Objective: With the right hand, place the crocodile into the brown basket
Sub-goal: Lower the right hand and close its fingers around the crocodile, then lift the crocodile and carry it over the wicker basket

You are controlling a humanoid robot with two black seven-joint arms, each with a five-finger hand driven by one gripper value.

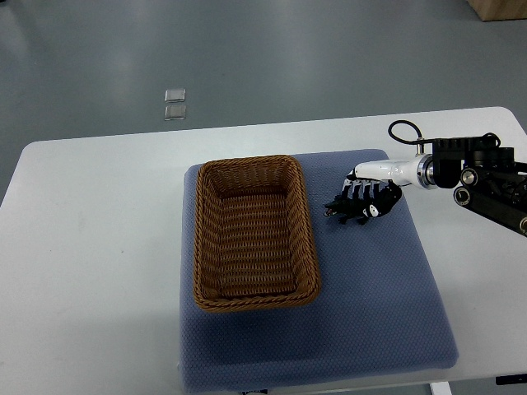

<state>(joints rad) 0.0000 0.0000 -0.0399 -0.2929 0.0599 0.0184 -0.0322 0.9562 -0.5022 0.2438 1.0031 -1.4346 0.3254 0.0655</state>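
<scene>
My right gripper is holding the crocodile. I should let go of it in the brown basket's far half [226, 220], near the long rim opposite my arm.
The crocodile [344, 212] is a small dark toy with a jagged outline. It lies on the blue mat [370, 296] just right of the brown basket [206, 247]. My right hand [359, 200] reaches in from the right edge on its white wrist. Its dark fingers [362, 191] curl down over the toy from above and hide most of it. The woven basket is oblong, sits on the mat's left part, and holds nothing. A narrow strip of mat separates the toy from the basket's right rim.
The mat lies on a white table [90, 247]. My right forearm [486, 177], black with a looped cable, hangs over the table's right end. Two small clear squares [174, 104] lie on the grey floor beyond the table.
</scene>
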